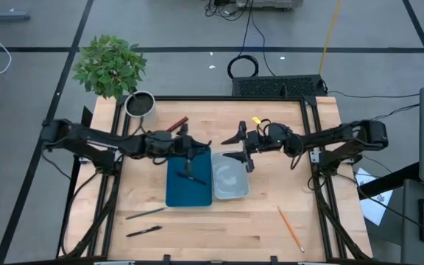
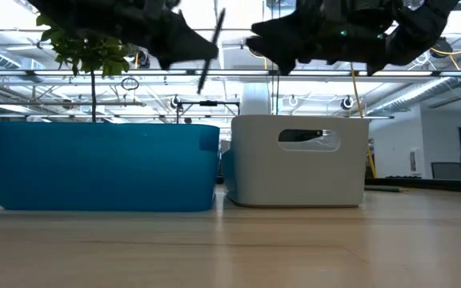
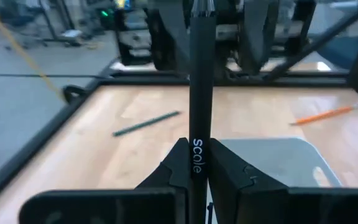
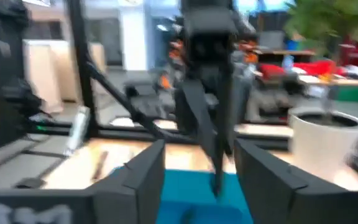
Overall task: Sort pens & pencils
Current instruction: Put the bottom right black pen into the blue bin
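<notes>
I need to release the black pen, now tilted high above the tray, from my left gripper on the blue tray's bottom, just beyond the dark pen (image 1: 191,164) lying there.
My left gripper (image 1: 187,149) hovers over the blue tray (image 1: 175,193) and is shut on a black pen (image 3: 201,81). That pen shows tilted high above the tray in the low view (image 2: 212,48). Another dark pen (image 1: 193,178) lies on the blue tray's floor. My right gripper (image 1: 238,147) is open and holds nothing above the far end of the grey-white tray (image 1: 230,191). On the bare table lie a green pencil (image 1: 144,213), a black pen (image 1: 144,231), an orange pencil (image 1: 291,228) and a reddish pencil (image 1: 177,124). My left gripper pinches the black pen between its two fingers (image 3: 178,167), on the barrel at the white lettering (image 3: 196,155), about mid-length. The fingers reach level from the table's left and lie across the pen. The pen is lifted clear over the blue tray, standing steeply tilted.
A potted plant (image 1: 140,104) stands at the far left corner of the table. The two trays sit side by side at mid-table (image 2: 106,164) (image 2: 298,172). Open wood shows along the near edge between the loose pencils.
</notes>
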You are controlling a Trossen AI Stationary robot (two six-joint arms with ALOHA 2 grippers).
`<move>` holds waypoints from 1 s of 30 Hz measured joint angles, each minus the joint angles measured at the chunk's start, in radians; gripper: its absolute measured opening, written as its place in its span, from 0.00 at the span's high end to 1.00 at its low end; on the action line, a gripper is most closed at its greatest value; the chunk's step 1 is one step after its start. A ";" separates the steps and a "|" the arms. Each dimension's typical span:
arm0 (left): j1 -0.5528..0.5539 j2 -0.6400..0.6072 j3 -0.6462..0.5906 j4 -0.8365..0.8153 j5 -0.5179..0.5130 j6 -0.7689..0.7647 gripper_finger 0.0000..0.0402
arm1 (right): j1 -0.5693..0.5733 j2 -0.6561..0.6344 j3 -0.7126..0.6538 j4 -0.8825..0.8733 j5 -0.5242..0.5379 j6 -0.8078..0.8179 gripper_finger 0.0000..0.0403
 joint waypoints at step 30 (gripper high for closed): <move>-0.032 -0.489 -0.349 -0.024 0.031 -0.085 0.92 | 0.000 -0.303 -0.174 -0.045 0.001 -0.059 0.47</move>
